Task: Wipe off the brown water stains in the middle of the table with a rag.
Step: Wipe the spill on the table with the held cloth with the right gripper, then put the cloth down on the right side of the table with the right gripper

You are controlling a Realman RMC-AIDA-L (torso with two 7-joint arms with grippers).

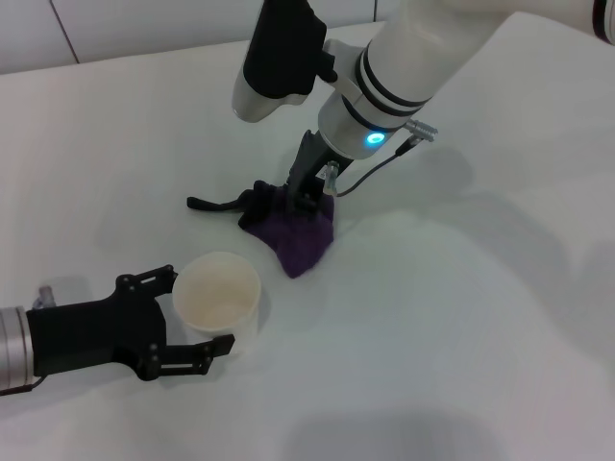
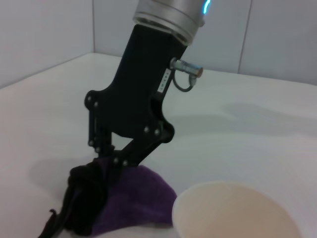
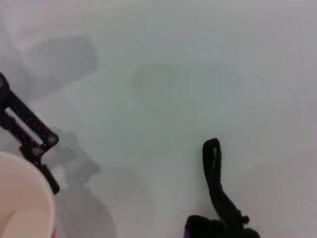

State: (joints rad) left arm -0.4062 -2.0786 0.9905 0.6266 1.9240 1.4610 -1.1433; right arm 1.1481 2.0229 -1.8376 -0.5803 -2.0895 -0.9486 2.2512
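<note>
I will let go of the dark purple rag with my right gripper on bare white table (image 1: pixel 398 254) in front of its cable, away from the cup.
The dark purple rag (image 1: pixel 303 240) lies on the white table (image 1: pixel 461 317) near the middle, its black strip (image 1: pixel 216 203) trailing toward my left. My right gripper (image 1: pixel 309 200) comes down from above and is shut on the rag's top, pressing it to the table; the left wrist view shows this too, with the right gripper (image 2: pixel 110 166) in the rag (image 2: pixel 136 198). No brown stain shows; it is hidden or out of view. My left gripper (image 1: pixel 204 307) is open at the front left, its fingers either side of a cream paper cup (image 1: pixel 217 293).
The cup stands upright just front-left of the rag and also shows in the left wrist view (image 2: pixel 237 213) and the right wrist view (image 3: pixel 20 198). The right wrist view shows the black strip (image 3: pixel 215 183) and a left finger (image 3: pixel 29 139).
</note>
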